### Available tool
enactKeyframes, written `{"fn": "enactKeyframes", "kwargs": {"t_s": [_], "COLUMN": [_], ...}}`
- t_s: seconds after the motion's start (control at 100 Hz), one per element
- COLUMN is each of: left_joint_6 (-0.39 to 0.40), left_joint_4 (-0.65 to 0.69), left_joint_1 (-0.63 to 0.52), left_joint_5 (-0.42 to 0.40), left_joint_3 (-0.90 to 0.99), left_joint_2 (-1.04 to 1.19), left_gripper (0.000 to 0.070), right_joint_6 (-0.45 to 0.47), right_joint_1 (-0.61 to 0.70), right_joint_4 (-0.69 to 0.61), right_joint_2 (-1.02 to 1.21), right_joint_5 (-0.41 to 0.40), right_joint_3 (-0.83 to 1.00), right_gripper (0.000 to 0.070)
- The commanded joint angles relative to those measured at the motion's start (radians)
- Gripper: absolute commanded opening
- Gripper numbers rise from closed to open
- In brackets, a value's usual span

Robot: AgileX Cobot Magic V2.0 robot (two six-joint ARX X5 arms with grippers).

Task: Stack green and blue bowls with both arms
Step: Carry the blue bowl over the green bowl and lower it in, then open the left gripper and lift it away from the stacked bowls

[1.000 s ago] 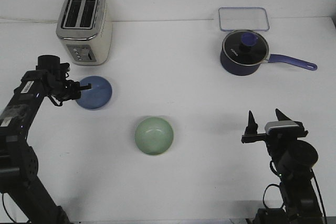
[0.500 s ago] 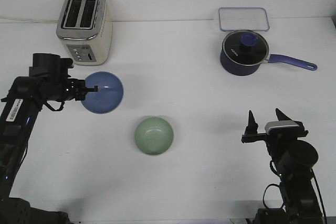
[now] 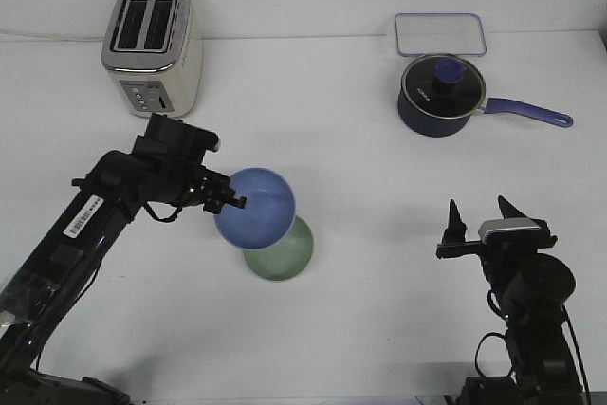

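The robot's left gripper should release the blue bowl inside the green bowl [image 3: 278,245] on the white table, nested over the green bowl's middle.
My left gripper [image 3: 230,202] is shut on the rim of the periwinkle blue bowl [image 3: 256,206] and holds it in the air, above and a little to the left of the pale green bowl [image 3: 285,256]. The blue bowl hides the upper left part of the green bowl, which rests on the white table [image 3: 379,196]. My right gripper [image 3: 484,217] is open and empty, its fingers pointing up, at the right front of the table, far from both bowls.
A silver and cream toaster [image 3: 152,49] stands at the back left. A dark navy saucepan with lid and long handle [image 3: 441,97] stands at the back right, with a clear rectangular container lid [image 3: 441,34] behind it.
My left gripper lifted the blue bowl off the table at the left and carried it right and back toward me, over the green bowl. The right arm has not moved.
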Motion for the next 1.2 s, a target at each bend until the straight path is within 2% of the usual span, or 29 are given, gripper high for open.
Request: {"fn": "enactKeyframes", "kwargs": {"t_s": [0.0, 0.31, 0.59, 0.97, 1.01, 1.13, 1.19], "left_joint_6": [-0.004, -0.003, -0.001, 0.010, 0.013, 0.014, 0.013], "left_joint_4": [0.005, 0.004, -0.006, -0.013, -0.014, -0.019, -0.019], "left_joint_1": [-0.028, -0.110, -0.117, -0.117, -0.117, -0.117, -0.117], "left_joint_5": [0.008, 0.005, 0.004, 0.004, 0.004, 0.004, 0.004], "left_joint_3": [0.011, 0.010, 0.010, 0.010, 0.010, 0.010, 0.010], "left_joint_2": [0.034, 0.122, 0.216, 0.228, 0.228, 0.228, 0.228], "left_gripper": [0.0005, 0.0005, 0.0005, 0.0020, 0.0050, 0.0293, 0.0368], "right_joint_6": [0.006, 0.006, 0.006, 0.006, 0.006, 0.006, 0.006], "right_joint_1": [0.002, 0.002, 0.002, 0.002, 0.002, 0.002, 0.002], "right_joint_4": [0.010, 0.010, 0.010, 0.011, 0.011, 0.011, 0.011], "right_joint_2": [0.004, 0.004, 0.004, 0.004, 0.004, 0.004, 0.004], "right_joint_5": [0.003, 0.003, 0.003, 0.004, 0.004, 0.004, 0.004], "right_joint_3": [0.002, 0.002, 0.002, 0.002, 0.002, 0.002, 0.002], "right_gripper": [0.0564, 0.0564, 0.0564, 0.0564, 0.0564, 0.0564, 0.0564]}}
